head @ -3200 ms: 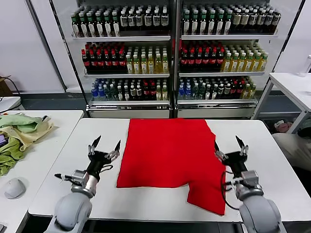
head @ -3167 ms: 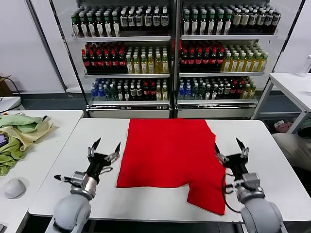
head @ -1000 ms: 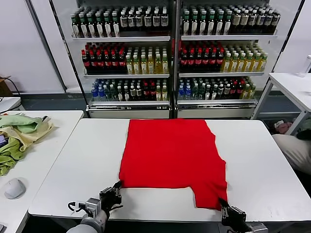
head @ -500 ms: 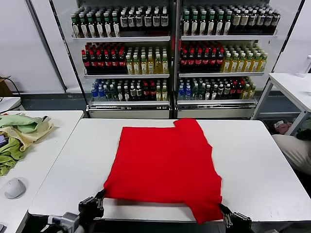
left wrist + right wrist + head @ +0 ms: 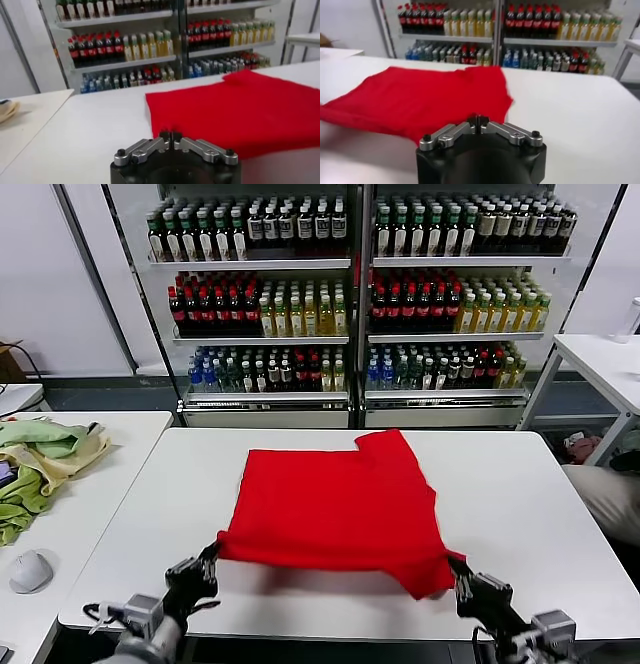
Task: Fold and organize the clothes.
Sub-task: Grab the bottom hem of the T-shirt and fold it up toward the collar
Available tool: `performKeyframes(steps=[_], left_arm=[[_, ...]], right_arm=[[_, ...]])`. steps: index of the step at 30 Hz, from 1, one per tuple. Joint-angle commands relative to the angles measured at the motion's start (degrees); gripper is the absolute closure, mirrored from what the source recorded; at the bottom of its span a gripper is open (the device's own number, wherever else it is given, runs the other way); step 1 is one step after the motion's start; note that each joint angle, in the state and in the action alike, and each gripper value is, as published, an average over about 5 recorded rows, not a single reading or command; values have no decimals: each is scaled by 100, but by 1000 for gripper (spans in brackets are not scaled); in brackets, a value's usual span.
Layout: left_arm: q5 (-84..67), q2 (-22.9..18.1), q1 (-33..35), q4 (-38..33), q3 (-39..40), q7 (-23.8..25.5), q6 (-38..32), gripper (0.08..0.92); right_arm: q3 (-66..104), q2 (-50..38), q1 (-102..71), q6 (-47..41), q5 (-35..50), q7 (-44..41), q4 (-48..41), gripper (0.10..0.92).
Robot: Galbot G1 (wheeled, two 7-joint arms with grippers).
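Note:
A red flap (image 5: 424, 582) hangs below where my right gripper pinches the T-shirt, so the hem is not laid down yet; next I lower the hem onto the shirt, and only then should my right gripper open.
The clothes, a bright red T-shirt (image 5: 335, 499), lie on the white table (image 5: 520, 484) with the near hem raised off the surface. My left gripper (image 5: 212, 552) is shut on the hem's near left corner. My right gripper (image 5: 455, 569) is shut on the near right corner. In the left wrist view the left gripper (image 5: 170, 136) pinches the edge of the red shirt (image 5: 240, 105), its jaws together. In the right wrist view the right gripper (image 5: 478, 120) grips the red shirt (image 5: 420, 100) the same way. A sleeve (image 5: 385, 442) sticks out at the far edge. No print shows.
Pale green and yellow cloths (image 5: 40, 459) and a grey mouse (image 5: 30, 569) lie on a side table at the left. Shelves of bottles (image 5: 350, 294) stand behind the table. Another white table (image 5: 610, 359) is at the far right.
Both grippers have risen and moved away from the front edge with the hem in them. The shirt looks shorter front to back, and its near edge now hangs above the table.

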Motion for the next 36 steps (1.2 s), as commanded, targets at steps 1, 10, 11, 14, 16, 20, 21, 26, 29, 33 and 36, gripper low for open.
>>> performKeyframes(steps=[1,10,11,14,16,20,21,26,29,33,36], left_arm=[[-134,-189,-1368,1009,396,162,-89,909],[-8,-360,-1761,1923,633,348,-37,909],[-2,-356,-1783,1988,641,360,-61,909],[4,-348,-1870,2131,666,381,-95,909],[4,-345,-1922,2190,679,377,-79,909],[75,-350,-1998,2270,720,362,-57,908],[133,-363,-2020,2310,738,348,-57,899],[400,-536,-2137,2657,789,168,-86,780],[433,-523,-2062,2638,710,181,-89,694],[373,-376,-1831,2266,445,199,-71,582],[90,-225,-1562,1776,165,203,22,495]], right_arm=[[-667,188,1195,-154,-419,161,-942,904],[-770,265,1222,-70,-512,111,-1207,904],[-795,274,1249,-70,-516,112,-1217,904],[-870,295,1346,-75,-551,117,-1270,904],[-922,309,1414,-108,-663,116,-1337,904],[-1105,429,1509,-152,-986,168,-1501,886],[-1142,473,1516,-145,-1033,193,-1529,873],[-1071,562,1438,-189,-1138,305,-1480,735],[-870,541,1311,-209,-1130,329,-1319,649],[-657,463,952,-205,-1094,339,-1029,537],[-626,456,605,-196,-1045,343,-857,450]])
